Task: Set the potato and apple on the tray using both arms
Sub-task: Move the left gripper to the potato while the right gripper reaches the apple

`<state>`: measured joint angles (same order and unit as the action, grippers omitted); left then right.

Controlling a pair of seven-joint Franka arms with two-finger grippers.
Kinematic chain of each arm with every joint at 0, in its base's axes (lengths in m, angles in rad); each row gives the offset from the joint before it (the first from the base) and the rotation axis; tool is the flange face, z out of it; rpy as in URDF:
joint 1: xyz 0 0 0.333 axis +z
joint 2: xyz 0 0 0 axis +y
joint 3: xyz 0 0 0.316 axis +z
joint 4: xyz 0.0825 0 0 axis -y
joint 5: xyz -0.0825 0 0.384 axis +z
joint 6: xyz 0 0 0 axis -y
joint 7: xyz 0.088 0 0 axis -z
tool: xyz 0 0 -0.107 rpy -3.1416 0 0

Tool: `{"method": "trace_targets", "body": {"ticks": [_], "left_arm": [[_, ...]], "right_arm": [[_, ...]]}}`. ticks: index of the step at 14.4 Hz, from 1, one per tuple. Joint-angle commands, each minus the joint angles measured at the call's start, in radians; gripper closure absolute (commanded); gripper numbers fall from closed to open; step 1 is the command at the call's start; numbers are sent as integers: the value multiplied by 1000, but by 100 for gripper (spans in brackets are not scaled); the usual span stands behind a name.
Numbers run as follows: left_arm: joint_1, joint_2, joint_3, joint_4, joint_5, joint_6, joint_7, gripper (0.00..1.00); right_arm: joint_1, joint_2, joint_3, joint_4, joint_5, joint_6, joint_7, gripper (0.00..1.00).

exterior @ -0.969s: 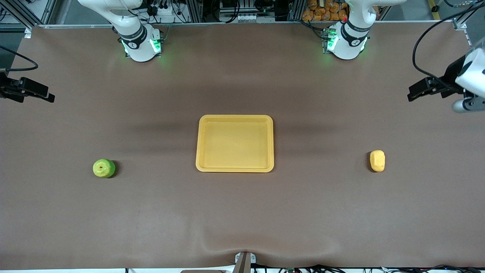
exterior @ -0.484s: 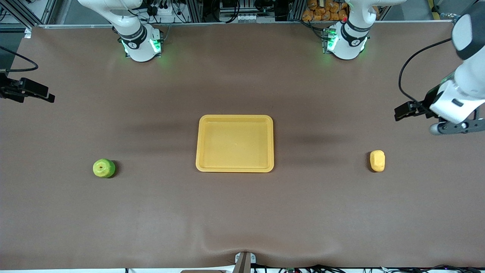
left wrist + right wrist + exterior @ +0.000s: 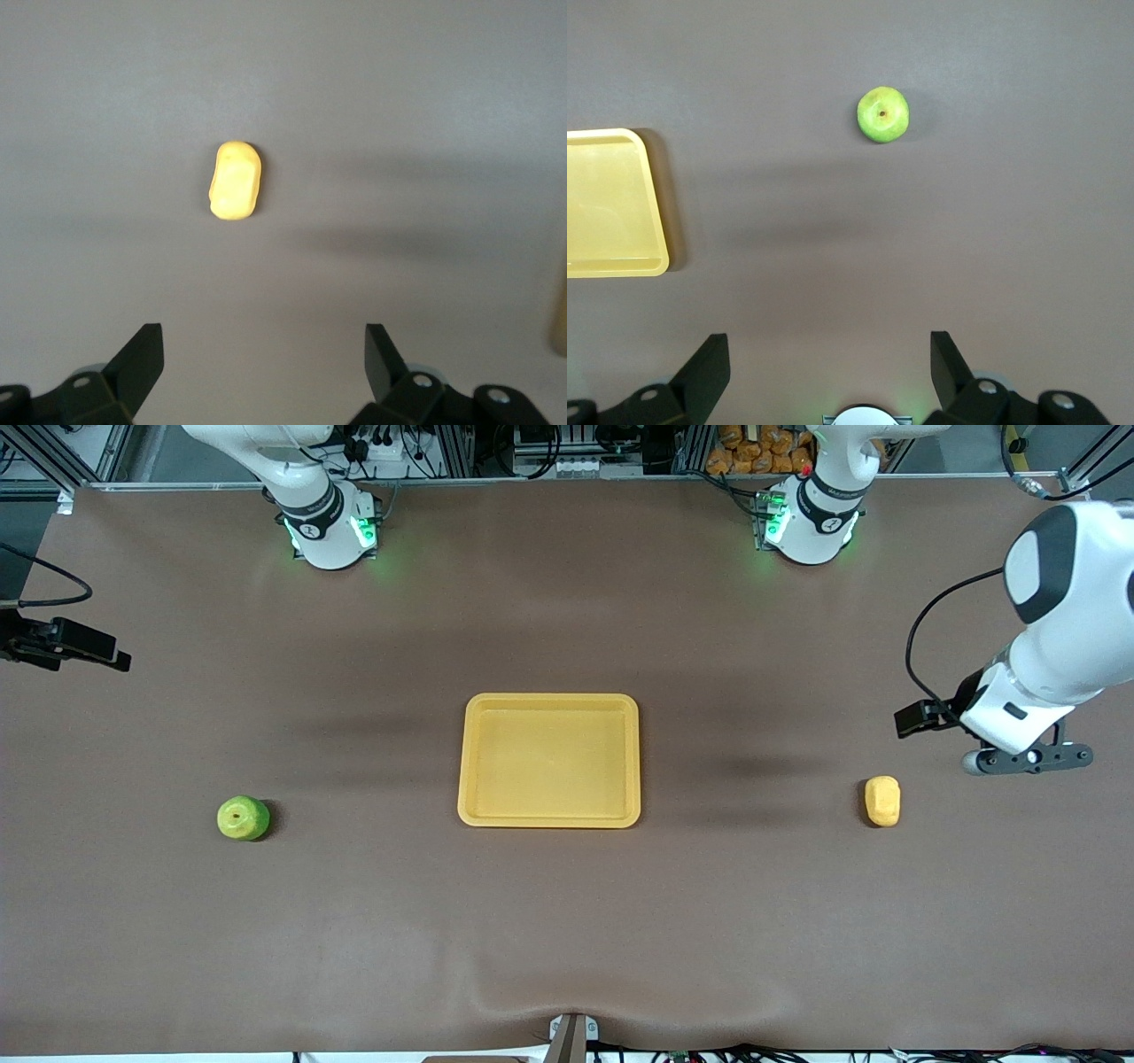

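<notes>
The yellow potato is next for my left gripper. It should go there and close around the potato's middle (image 3: 882, 802) (image 3: 236, 181), with its fingers on the two long sides.
The yellow-orange tray (image 3: 549, 817) lies in the middle of the table with nothing in it. The green apple (image 3: 243, 817) sits toward the right arm's end, the yellow potato (image 3: 882, 801) toward the left arm's end. My left gripper (image 3: 1026, 759) hangs over bare table beside the potato, toward the left arm's end. In the left wrist view it (image 3: 263, 345) is open and empty, with the potato (image 3: 236, 181) ahead. My right gripper (image 3: 830, 354) is open and empty, with the apple (image 3: 882, 114) and a tray corner (image 3: 611, 204) in its view. Only a black wrist part (image 3: 75, 644) shows in front.
A brown mat covers the table, with a wrinkle (image 3: 567, 1001) at its edge nearest the front camera. The two green-lit arm bases (image 3: 332, 531) (image 3: 811, 527) stand at the table's top edge. A cable (image 3: 921, 646) loops off the left wrist.
The left arm has swung in from the table's end and down, bringing its gripper nearer the potato but still high above the table. The right arm has barely moved. Apple, potato and tray have not moved.
</notes>
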<state>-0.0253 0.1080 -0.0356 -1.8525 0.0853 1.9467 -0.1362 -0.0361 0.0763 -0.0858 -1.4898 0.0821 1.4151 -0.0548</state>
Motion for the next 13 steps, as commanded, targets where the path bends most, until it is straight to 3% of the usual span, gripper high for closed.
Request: {"method": "trace_targets", "body": {"ticks": [1, 9, 13], "left_arm": [[7, -10, -1, -74, 34, 98, 18, 0], [38, 13, -1, -238, 37, 361, 18, 0], [56, 58, -1, -261, 39, 426, 20, 0]], "right_arm": [[-13, -1, 8, 6, 16, -10, 10, 0], [-16, 76, 8, 11, 1, 11, 1, 0], [-31, 115, 8, 9, -11, 99, 1, 0]]}}
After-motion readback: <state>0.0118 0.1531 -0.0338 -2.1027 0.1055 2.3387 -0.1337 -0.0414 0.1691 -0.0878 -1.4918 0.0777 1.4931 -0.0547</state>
